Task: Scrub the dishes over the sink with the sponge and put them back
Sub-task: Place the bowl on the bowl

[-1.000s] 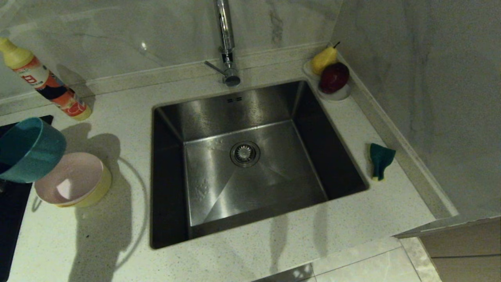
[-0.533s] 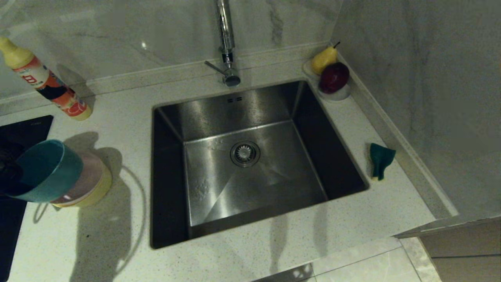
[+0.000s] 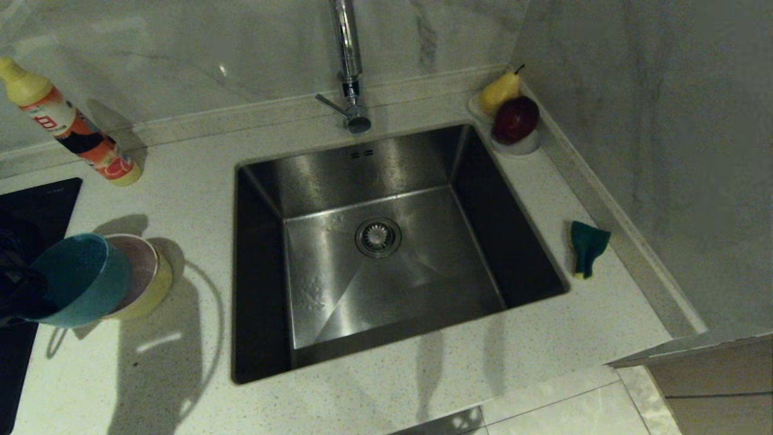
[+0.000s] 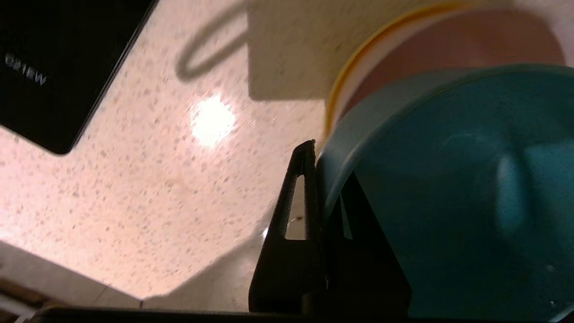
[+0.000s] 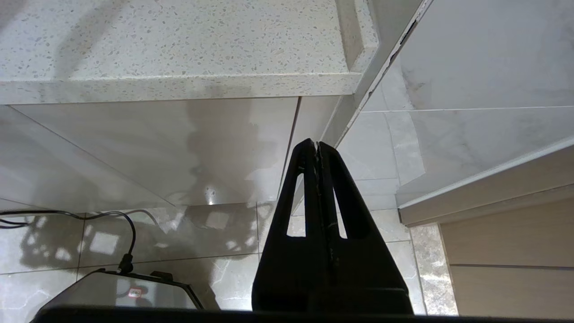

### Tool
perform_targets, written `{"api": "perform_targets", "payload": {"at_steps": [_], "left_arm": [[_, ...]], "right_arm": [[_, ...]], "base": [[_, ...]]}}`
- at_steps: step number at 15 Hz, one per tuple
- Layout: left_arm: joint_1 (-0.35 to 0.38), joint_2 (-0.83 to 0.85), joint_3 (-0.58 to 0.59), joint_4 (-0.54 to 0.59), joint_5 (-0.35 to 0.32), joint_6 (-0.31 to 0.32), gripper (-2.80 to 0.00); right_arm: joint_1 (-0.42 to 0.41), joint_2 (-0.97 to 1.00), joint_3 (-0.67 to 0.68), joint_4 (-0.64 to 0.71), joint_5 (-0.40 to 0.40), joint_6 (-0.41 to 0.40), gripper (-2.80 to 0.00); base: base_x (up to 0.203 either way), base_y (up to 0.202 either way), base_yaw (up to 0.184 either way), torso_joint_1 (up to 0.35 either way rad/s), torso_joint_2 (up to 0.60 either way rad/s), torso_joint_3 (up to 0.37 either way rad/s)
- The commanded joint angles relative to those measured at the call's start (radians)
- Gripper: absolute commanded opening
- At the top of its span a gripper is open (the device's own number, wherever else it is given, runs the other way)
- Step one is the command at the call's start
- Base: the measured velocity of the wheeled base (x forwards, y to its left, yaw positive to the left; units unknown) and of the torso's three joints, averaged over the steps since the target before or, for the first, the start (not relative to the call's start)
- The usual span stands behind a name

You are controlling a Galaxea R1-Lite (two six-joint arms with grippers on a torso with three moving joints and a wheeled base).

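Next, my left gripper sets the light blue bowl down inside the pale pink bowl point(image 3: 119, 278) point(image 4: 452, 102).
A light blue bowl point(image 3: 81, 281) hangs tilted on its side at the counter's left, low over the stacked bowls. My left gripper point(image 4: 320, 157) is shut on its rim, one finger outside the wall and one inside. Just beyond it, the pale pink bowl point(image 3: 142, 266) sits nested in the yellow bowl point(image 3: 154, 291) on the counter, partly covered by the blue one. The green and yellow sponge point(image 3: 587, 246) lies crumpled on the counter right of the sink point(image 3: 386, 160). My right gripper point(image 5: 317, 144) is parked below the counter edge, shut and holding nothing.
A chrome tap point(image 3: 347, 60) stands behind the basin. A detergent bottle point(image 3: 72, 130) leans at the back left. A black hob point(image 3: 30, 199) lies at the far left. A white fruit dish point(image 3: 525, 147) with a pear and an apple sits in the back right corner.
My left gripper has carried the blue bowl down and to the right, from beside the stacked bowls to over them, hiding much of the pink bowl. The right arm has not moved.
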State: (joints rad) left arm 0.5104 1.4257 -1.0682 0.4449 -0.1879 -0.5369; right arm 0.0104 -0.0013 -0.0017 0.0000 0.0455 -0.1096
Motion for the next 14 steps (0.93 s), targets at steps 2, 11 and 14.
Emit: {"api": "perform_targets", "payload": {"at_steps": [2,11,14], "left_arm": [[-0.001,0.009,0.05,-0.02,0.002,0.012,-2.8],[-0.003,0.002,0.07,-0.152,-0.005,-0.012,-2.8],[-0.024,0.002,0.08,-0.155,-0.008,-0.018,-2.8]], "right_arm": [[0.0,-0.003,0.0,0.0,0.0,-0.001,-2.8],[0.0,-0.003,0.0,0.0,0.0,-0.001,-2.8],[0.0,-0.003,0.0,0.0,0.0,-0.001,-2.8]], "base": [[0.0,0.0,0.0,0.0,0.0,0.0],[0.0,0.0,0.0,0.0,0.0,0.0],[0.0,0.0,0.0,0.0,0.0,0.0]]}}
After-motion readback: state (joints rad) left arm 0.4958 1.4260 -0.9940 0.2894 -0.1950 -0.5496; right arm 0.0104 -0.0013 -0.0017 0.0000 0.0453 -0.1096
